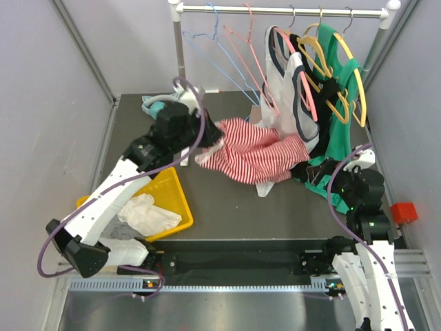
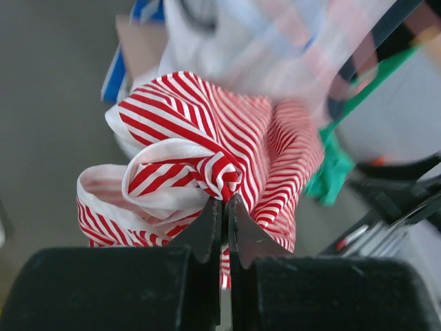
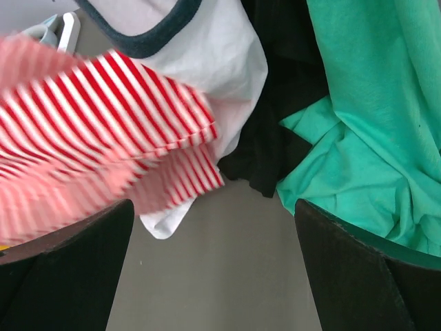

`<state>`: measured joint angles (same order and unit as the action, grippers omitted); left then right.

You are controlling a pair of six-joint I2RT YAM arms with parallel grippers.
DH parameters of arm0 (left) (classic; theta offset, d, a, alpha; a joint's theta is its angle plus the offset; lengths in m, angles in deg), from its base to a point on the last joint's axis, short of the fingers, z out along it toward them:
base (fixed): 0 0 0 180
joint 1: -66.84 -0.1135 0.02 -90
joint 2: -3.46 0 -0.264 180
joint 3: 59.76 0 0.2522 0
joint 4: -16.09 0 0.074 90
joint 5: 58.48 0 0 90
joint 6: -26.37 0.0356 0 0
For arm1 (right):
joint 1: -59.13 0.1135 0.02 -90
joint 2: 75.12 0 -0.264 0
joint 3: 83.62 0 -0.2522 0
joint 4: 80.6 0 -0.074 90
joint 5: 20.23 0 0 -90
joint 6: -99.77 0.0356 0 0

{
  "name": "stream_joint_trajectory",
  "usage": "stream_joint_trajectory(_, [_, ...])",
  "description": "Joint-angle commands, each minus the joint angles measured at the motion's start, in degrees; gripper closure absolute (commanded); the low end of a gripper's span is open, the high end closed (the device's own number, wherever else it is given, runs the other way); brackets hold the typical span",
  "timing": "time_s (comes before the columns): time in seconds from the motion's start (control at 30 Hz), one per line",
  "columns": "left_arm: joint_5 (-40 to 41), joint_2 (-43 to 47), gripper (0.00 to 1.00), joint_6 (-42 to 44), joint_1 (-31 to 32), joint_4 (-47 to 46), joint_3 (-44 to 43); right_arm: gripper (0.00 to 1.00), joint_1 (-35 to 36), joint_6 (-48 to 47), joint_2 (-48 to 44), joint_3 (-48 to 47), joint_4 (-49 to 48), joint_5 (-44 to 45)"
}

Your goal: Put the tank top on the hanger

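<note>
A bunched fold of the tank top is pinched in my left gripper, so I should lay it down and take its white trim (image 2: 164, 150), with my right gripper helping.
The tank top (image 1: 256, 153), red and white striped, hangs bunched over the table's middle, lifted at its left end. My left gripper (image 1: 212, 136) is shut on that end; in the left wrist view the jaws (image 2: 225, 203) pinch a fold of the striped fabric (image 2: 207, 138). The hanger (image 1: 249, 26), thin and salmon-pink, hangs bare on the rail behind, beside a light blue one (image 1: 207, 48). My right gripper (image 1: 311, 172) stands open just right of the top's lower end. In the right wrist view its jaws (image 3: 213, 203) hold nothing, with the blurred striped cloth (image 3: 103, 124) up left.
On the rail (image 1: 289, 10) hang a white top with navy trim (image 1: 296, 89), a black garment (image 3: 275, 152) and a green one (image 1: 344, 124) on yellow hangers. A yellow bin (image 1: 172, 196) with white cloth sits front left. Grey walls close both sides.
</note>
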<state>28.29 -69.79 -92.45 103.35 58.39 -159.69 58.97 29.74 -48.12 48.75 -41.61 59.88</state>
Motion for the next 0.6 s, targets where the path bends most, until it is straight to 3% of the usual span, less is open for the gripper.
stream_joint_trajectory(0.0, [2.5,-0.3,1.00,-1.5,5.3,0.4,12.3,0.01,-0.3,-0.8,-0.6,-2.4,0.6,-0.2])
stream_joint_trajectory(0.17, [5.9,-4.0,0.99,-3.1,15.2,-6.1,24.4,0.04,2.1,-1.1,1.0,-1.5,-0.4,-1.8])
stream_joint_trajectory(0.2, [5.7,-4.7,0.67,-3.7,18.0,-7.9,25.1,0.04,2.7,-0.6,1.4,-1.2,-0.6,-1.8])
stream_joint_trajectory(0.23, [5.8,-6.0,0.48,-4.0,19.0,-8.3,25.5,0.05,5.0,0.3,2.0,-0.6,-1.0,-1.7])
stream_joint_trajectory(0.3, [6.8,-6.6,0.20,-4.7,20.5,-6.6,25.3,0.05,9.1,1.7,2.4,0.0,-2.3,0.7])
stream_joint_trajectory(0.33, [9.1,-5.9,0.01,-5.1,20.5,-6.0,25.7,0.05,15.3,3.8,2.7,0.9,-2.8,5.3])
stream_joint_trajectory(0.4, [12.0,-4.2,0.01,-5.4,20.4,-5.0,26.4,0.05,23.0,7.7,3.2,1.7,-4.7,10.9])
stream_joint_trajectory(0.43, [15.6,-2.2,0.01,-5.4,20.4,-3.4,27.0,0.05,30.5,9.3,4.3,2.3,-6.0,16.4])
stream_joint_trajectory(0.57, [21.2,2.8,0.01,-5.9,19.9,0.3,28.9,0.05,45.4,16.7,7.7,3.9,-9.7,27.5])
